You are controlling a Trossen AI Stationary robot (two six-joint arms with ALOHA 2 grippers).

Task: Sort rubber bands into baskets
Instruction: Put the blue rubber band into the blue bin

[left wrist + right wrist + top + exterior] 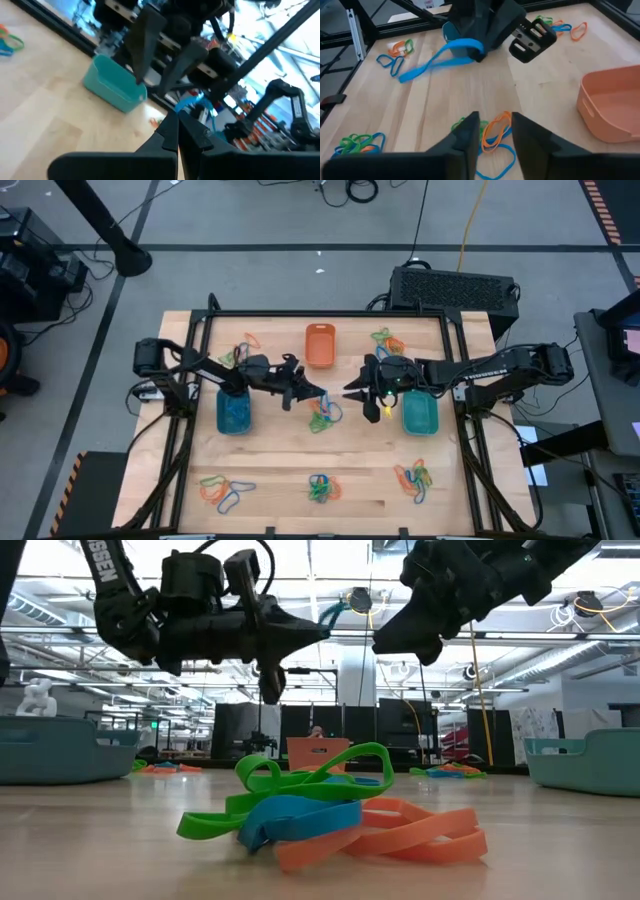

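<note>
The blue rubber band, now over the middle of the table, will be let go by my left gripper, so that it ends up inside the far half of the blue basket (233,407).
My left gripper (323,395) is over the table's middle, shut on a blue rubber band (445,55). My right gripper (349,391) faces it from the right, open and empty, its fingers (470,131) above a heap of orange, green and blue rubber bands (330,815) lying on the table. The blue basket (234,412) stands at the left, the orange basket (320,345) at the far middle and the teal basket (420,414) at the right. My left gripper pinches the blue rubber band by one end (191,103) between the tips of its two fingers, which come nearly level from the table's left. The band is lifted clear of the table, and its free loop (412,74) trails down from the fingertips.
More rubber band heaps lie near the front edge (225,490) (322,488) (415,475) and at the far corners (240,352) (388,340). Black frame rails (196,380) run along the table's sides.
</note>
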